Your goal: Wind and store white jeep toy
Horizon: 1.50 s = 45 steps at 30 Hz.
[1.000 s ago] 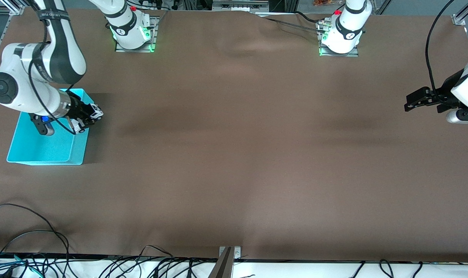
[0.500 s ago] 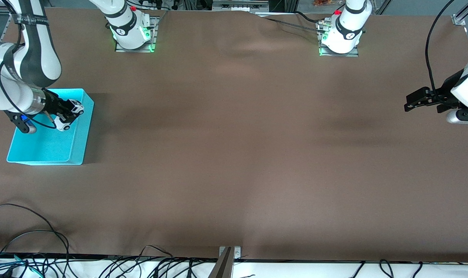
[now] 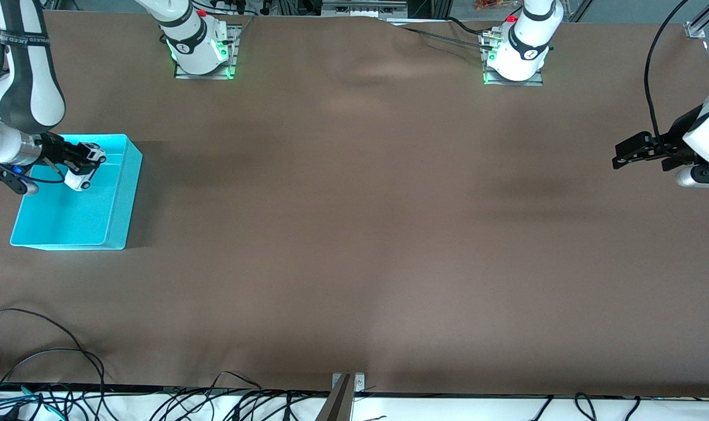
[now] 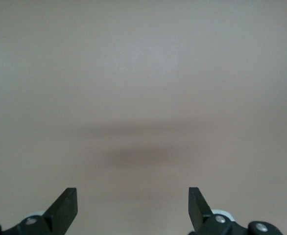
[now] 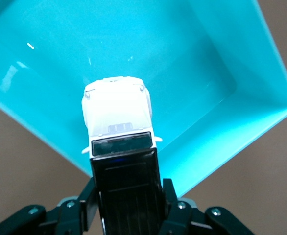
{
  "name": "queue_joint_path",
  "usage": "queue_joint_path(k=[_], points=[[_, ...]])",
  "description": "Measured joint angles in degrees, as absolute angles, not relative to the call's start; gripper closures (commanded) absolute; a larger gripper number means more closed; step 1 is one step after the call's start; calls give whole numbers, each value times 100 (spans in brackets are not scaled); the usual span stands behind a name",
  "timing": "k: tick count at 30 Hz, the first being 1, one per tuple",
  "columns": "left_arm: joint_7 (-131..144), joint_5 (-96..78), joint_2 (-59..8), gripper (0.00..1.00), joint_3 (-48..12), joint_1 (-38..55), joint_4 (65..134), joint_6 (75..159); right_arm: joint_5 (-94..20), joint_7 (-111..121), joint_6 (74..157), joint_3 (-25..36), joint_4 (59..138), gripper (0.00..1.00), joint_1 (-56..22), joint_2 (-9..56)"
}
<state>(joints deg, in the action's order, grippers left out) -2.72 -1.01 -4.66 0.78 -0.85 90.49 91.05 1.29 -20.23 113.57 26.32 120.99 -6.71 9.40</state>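
Observation:
The white jeep toy will go down on the turquoise bin's bottom, toward the arm bases (image 3: pixel 81 171) (image 5: pixel 181 95), from my right gripper. The jeep hangs roof-up over the bin now.
The white jeep toy (image 3: pixel 84 166) (image 5: pixel 118 122), with its black roof, hangs roof-up over the turquoise bin (image 3: pixel 120 199) (image 5: pixel 217 54). My right gripper (image 3: pixel 75 164) (image 5: pixel 126 203) is shut on the jeep's rear half, one finger pressed to each side. The jeep is over the part of the bin farthest from the front camera. At the left arm's end of the table my left gripper (image 3: pixel 623 155) (image 4: pixel 132 208) waits open above bare brown cloth, nothing between its fingers.
The brown cloth (image 3: pixel 354 222) covers the whole table. Both arm bases (image 3: pixel 201 49) stand along the edge farthest from the front camera. Loose cables (image 3: pixel 44 374) lie along the nearest edge.
My right gripper has carried the jeep from the bin's rim inward toward the right arm's end, now over the bin's inside. The left arm has not moved.

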Motion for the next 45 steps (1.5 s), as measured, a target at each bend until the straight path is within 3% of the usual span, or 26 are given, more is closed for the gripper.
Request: queue_joint_path(k=[16,45], points=[[-272,-101,-470,0,78,-85,9049,9105,129,-1172,12435,2914,12291,100,-621,1660],[-272,-101,-473,0,78,-85,9049,9105,226,-367,13182,2952,12450,100,-65,2438]])
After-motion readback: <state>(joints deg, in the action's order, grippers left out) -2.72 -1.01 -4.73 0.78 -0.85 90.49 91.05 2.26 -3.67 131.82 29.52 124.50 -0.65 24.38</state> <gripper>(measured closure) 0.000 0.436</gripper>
